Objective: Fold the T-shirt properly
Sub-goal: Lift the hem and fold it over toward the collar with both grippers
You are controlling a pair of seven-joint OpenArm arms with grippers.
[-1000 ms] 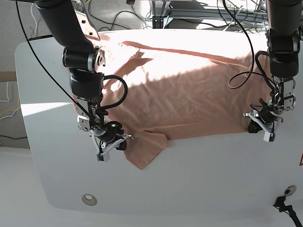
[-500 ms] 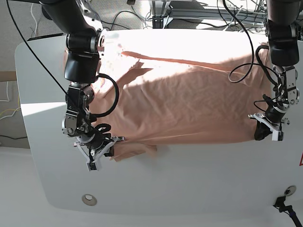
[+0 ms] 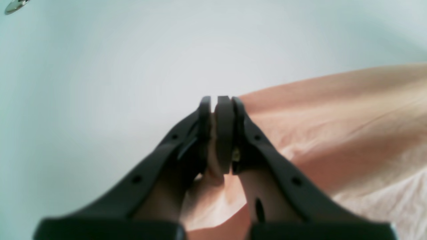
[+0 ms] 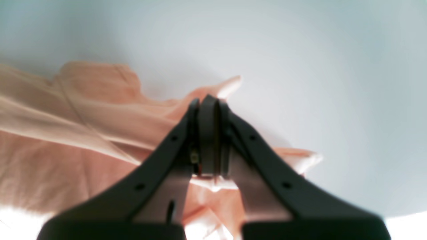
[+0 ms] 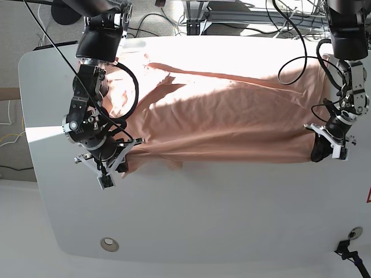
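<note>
My right gripper is holding the T-shirt's far corner and will let go of it on the shirt's own cloth, farther in from the hem [image 5: 122, 123].
The salmon-pink T-shirt [image 5: 220, 110] lies spread across the white table [image 5: 232, 220], wrinkled, with its far hem stretched between the two arms. My left gripper [image 5: 322, 152] on the base view's right is shut on the shirt's far corner on that side; its wrist view shows the fingers [image 3: 224, 133] pinching cloth [image 3: 333, 133]. My right gripper [image 5: 119, 163] on the base view's left is shut on the far corner on that side; its wrist view shows the closed fingers [image 4: 206, 133] clamping folded cloth [image 4: 83, 133]. A small flap [image 5: 174, 163] hangs below the hem.
The table's far half is bare white surface with a round metal grommet [image 5: 109, 244] at the base view's lower left. Cables [image 5: 290, 63] trail over the shirt's near part on the base view's right. Table legs and wires lie beyond the table's near edge [image 5: 197, 17]. A black connector [image 5: 345, 250] sits at the base view's lower right.
Both grippers have moved outward with the shirt's corners, the right one farther left and up. The far hem is pulled straighter and the hanging sleeve flap has shrunk.
</note>
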